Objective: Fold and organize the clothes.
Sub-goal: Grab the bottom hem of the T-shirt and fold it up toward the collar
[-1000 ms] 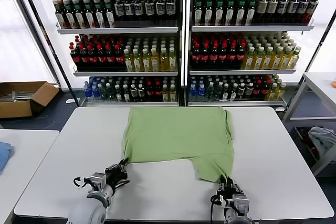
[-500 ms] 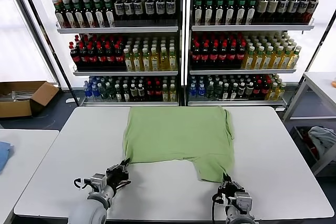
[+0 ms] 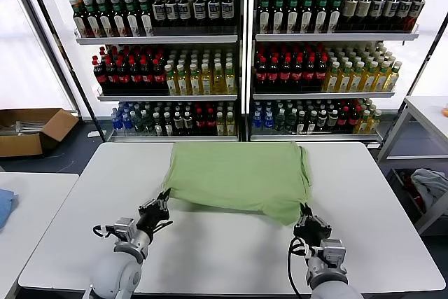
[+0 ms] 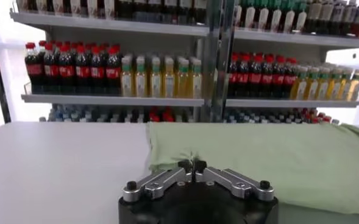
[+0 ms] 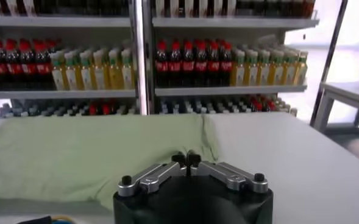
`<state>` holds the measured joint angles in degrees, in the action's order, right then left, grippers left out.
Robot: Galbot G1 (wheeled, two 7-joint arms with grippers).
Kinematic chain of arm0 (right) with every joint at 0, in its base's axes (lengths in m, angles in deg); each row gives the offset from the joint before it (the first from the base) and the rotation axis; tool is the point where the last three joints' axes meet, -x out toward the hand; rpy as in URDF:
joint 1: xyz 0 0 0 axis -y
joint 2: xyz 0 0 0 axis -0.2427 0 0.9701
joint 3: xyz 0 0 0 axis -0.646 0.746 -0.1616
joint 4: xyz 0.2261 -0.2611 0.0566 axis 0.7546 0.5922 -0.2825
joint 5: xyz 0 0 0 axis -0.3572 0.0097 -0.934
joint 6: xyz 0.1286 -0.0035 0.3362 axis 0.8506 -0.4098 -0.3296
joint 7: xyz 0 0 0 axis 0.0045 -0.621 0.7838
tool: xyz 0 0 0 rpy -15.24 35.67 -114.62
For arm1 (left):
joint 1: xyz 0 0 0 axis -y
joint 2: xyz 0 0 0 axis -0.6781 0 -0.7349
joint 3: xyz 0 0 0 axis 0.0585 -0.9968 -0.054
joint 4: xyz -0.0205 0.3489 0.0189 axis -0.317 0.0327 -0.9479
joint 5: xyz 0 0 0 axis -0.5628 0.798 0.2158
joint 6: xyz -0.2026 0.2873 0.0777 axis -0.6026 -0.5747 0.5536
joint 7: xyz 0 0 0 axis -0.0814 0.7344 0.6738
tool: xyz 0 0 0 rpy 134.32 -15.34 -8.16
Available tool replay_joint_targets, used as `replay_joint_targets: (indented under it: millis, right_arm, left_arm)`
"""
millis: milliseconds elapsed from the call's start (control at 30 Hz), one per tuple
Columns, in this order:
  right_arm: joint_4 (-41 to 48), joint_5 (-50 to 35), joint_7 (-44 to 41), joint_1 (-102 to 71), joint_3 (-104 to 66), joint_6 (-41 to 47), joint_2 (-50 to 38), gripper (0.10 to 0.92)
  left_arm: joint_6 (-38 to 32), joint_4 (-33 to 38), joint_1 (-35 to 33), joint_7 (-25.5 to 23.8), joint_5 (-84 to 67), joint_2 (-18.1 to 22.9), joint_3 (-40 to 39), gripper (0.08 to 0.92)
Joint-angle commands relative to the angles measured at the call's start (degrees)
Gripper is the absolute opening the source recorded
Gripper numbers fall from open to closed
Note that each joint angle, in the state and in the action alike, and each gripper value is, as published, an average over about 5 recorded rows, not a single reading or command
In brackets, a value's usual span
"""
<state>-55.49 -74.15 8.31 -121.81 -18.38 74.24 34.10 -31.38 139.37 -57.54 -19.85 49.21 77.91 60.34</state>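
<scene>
Next, I let go of the shirt's near corner with my left gripper on top of the shirt (image 3: 180, 162) (image 4: 166, 133), just short of its far corner.
A light green shirt (image 3: 238, 176) lies across the far half of the white table (image 3: 231, 253). My left gripper (image 3: 162, 199) is shut on the shirt's near left corner, which bunches between the fingertips in the left wrist view, where the gripper (image 4: 192, 164) meets the cloth (image 4: 277, 158). My right gripper (image 3: 305, 213) is shut on the near right corner, pinching the hem in the right wrist view, gripper (image 5: 187, 159) against cloth (image 5: 75, 158). The near edge is lifted a little off the table. Collar, buttons and logo are hidden.
Shelves full of bottles (image 3: 245, 54) stand just behind the table's far edge. A cardboard box (image 3: 31, 129) sits on the floor at the left, beside another white table (image 3: 28, 201). A side table (image 3: 427, 113) stands at the right.
Both grippers have moved away from me toward the shelves, carrying the shirt's near edge. The flap that hung low on the right is pulled up, so the shirt looks shorter. The right gripper closed fully.
</scene>
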Motion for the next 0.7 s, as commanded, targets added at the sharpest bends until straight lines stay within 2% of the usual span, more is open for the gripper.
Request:
replay_joint_targets:
  millis: [33, 367, 700]
  right_arm:
    - [6.8, -0.2, -0.8, 11.5, -0.2, -1.6, -1.4, 0.111]
    - [24.0, -0.6, -3.2, 27.7, 1.9, -1.9, -1.4, 0.111]
    - [37.8, -1.2, -4.7, 35.5, 4.0, -1.7, -0.8, 0.111]
  left_arm:
    - [-1.5, -6.1, 8.9, 0.9, -1.7, 0.2, -1.7, 0.087]
    - [-1.4, -18.3, 20.1, 1.8, -2.5, 0.8, -5.0, 0.087]
    - [-1.0, -30.0, 28.3, 2.0, -3.5, 2.2, -6.9, 0.087]
